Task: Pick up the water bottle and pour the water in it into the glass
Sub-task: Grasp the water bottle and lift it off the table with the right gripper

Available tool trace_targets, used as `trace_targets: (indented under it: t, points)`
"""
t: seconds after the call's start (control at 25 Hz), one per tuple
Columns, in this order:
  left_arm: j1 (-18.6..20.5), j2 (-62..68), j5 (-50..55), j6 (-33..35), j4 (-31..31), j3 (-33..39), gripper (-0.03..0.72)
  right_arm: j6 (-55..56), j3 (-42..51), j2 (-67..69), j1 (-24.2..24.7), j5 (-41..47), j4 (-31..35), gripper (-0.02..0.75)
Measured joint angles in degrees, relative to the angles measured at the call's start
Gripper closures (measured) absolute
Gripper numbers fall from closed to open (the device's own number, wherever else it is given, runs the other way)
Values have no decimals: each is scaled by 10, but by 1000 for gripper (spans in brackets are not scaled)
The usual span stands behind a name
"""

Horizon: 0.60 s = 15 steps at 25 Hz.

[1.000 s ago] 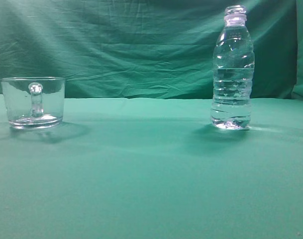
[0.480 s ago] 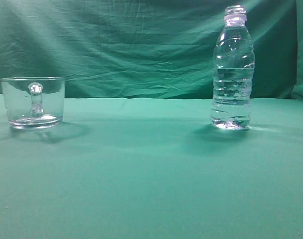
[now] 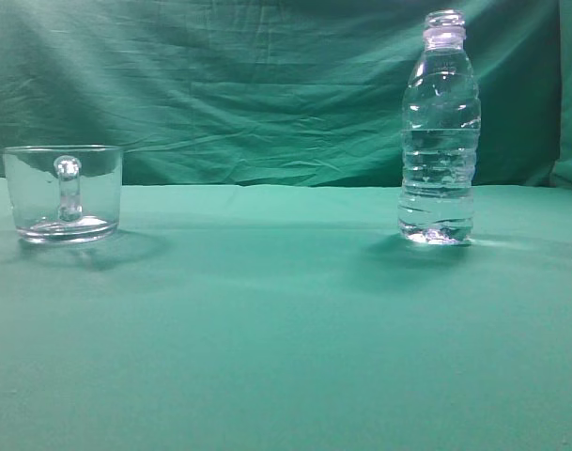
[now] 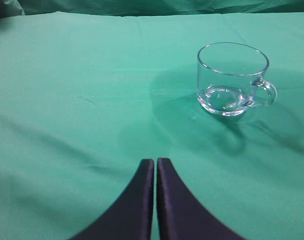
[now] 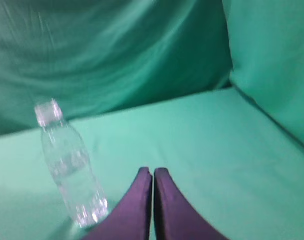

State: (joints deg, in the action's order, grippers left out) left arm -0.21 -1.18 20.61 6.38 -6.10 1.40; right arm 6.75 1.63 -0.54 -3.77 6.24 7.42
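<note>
The water bottle is next, and my right gripper needs to close around the middle of its ribbed body [image 3: 440,133] [image 5: 69,162], well below its open neck.
The water bottle [image 3: 439,132] stands upright on the right of the green table, clear, ribbed, capless, holding water. It also shows in the right wrist view [image 5: 69,165], left of and beyond my right gripper [image 5: 152,171], which is shut and empty. The glass [image 3: 63,193] stands upright on the left, handle toward the exterior camera; it looks empty. In the left wrist view the glass [image 4: 233,80] stands ahead and to the right of my left gripper [image 4: 155,161], which is shut and empty. Neither gripper shows in the exterior view.
A green cloth [image 3: 267,319] covers the table and a wrinkled green backdrop [image 3: 248,85] hangs behind. In the right wrist view a green side drape [image 5: 271,65] rises along the right edge.
</note>
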Motion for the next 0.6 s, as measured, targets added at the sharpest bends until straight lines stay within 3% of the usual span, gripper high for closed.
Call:
trace_targets:
  t: [0.24,0.6]
  points:
    - [0,0,0,0,0,0,688,30,0,0,0,-97,14,738]
    - [0,0,0,0,0,0,688,49,-30,0,0,-28,15,738]
